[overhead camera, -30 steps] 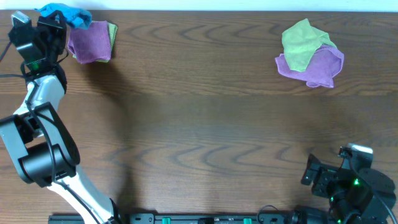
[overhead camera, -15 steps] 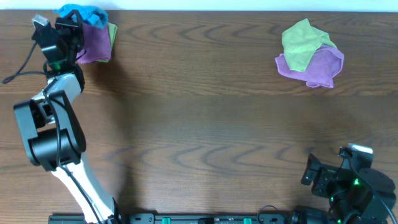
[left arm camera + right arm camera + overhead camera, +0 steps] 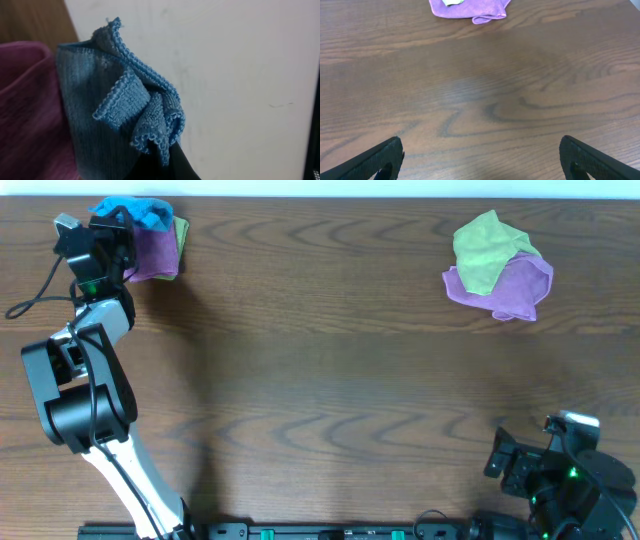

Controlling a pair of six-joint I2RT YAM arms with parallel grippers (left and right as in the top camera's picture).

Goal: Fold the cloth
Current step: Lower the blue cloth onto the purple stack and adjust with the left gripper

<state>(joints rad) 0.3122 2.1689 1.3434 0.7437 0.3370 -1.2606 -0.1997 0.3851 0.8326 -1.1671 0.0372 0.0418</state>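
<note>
The robot's left gripper will release the sky-blue cloth, now held over the purple stack, on top of the purple cloth [image 3: 146,230] at the far corner of the table.
The sky-blue cloth [image 3: 140,212] is bunched up at the table's far left corner, hanging over a purple cloth [image 3: 152,250]. My left gripper [image 3: 112,222] is shut on a crumpled edge of the blue cloth [image 3: 135,120] and holds it against the white wall. The white tag is hidden. My right gripper [image 3: 545,465] is open and empty, high above the wood at the near right; its two fingertips frame bare table in the right wrist view [image 3: 480,160].
A yellow-green cloth [image 3: 181,232] peeks from under the left purple one. A second pile, yellow-green [image 3: 485,248] on purple [image 3: 515,288], lies at the far right, its purple edge also in the right wrist view [image 3: 470,9]. The far table edge meets a white wall.
My left arm has swung right along the far edge, carrying the blue cloth over the purple cloth, and is now lowering it. The right arm has not moved.
</note>
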